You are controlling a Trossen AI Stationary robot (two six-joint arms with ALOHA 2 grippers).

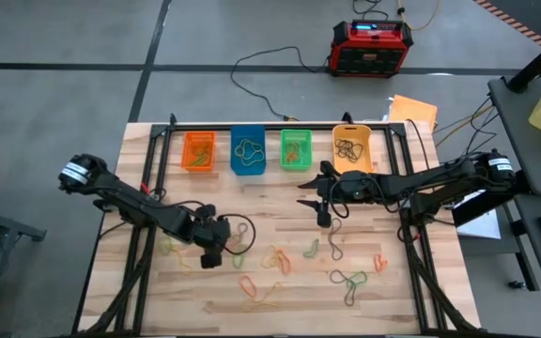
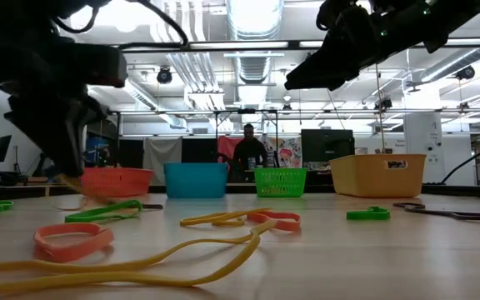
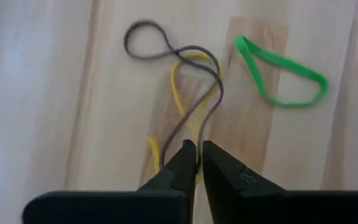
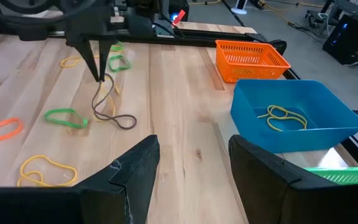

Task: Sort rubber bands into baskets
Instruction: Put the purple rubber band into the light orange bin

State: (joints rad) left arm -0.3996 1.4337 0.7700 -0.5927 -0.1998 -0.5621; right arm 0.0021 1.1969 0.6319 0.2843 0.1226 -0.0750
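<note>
The yellow rubber band is hanging from my left gripper along with the black rubber band, so next I lower both, open, and take the black rubber band alone (image 3: 179,127).
My left gripper (image 3: 197,163) stands over the table's near left (image 1: 211,253), shut on a thin black rubber band (image 3: 166,56). A yellow band (image 3: 178,93) lies under it and a green one (image 3: 278,78) beside it. My right gripper (image 4: 194,171) is open and empty, raised over the table's middle (image 1: 305,193) in front of the baskets. It points toward the table's left. The orange (image 1: 198,150), blue (image 1: 247,152), green (image 1: 296,148) and yellow-orange (image 1: 352,147) baskets stand in a row at the far edge, each holding bands. My left gripper pinches one end of the black band (image 3: 201,134) between its two fingertips, from above, pointing down. The band runs slack from the fingers, and its other loop (image 4: 124,122) lies on the table. Whether the yellow band is caught too, I cannot tell.
Loose green, orange and yellow bands (image 1: 280,261) lie scattered over the table's near half, with more at the near right (image 1: 350,280). A red-and-black box (image 1: 372,47) with cables stands on the floor beyond the table. A person (image 2: 248,154) stands far behind.
</note>
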